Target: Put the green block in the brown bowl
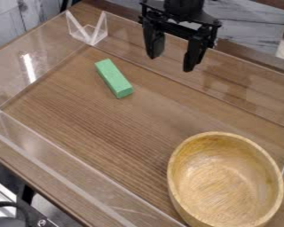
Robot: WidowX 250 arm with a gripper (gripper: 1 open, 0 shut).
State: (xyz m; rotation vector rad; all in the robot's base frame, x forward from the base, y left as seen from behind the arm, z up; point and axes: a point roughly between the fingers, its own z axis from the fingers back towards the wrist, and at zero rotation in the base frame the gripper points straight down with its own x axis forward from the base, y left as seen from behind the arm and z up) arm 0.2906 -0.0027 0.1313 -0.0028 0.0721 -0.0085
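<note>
Next, I close my gripper on the middle of the green block [114, 79], with its fingers across the long sides of the block.
The green block [113, 78] is a small bright-green bar lying flat on the wooden table, left of centre, with its long side running diagonally. The brown bowl [225, 177] is a wide, shallow wooden bowl with a thick rim at the lower right, and nothing is inside it. My gripper [169, 55] hangs at the top centre, pointing down, its black fingers [190, 60] spread apart with nothing between them. It sits up and to the right of the block and is not touching it.
A low clear plastic wall [26, 66] rings the table [121, 142], with a folded clear piece [88, 28] at the back left. A grey wall and ledge run behind the arm.
</note>
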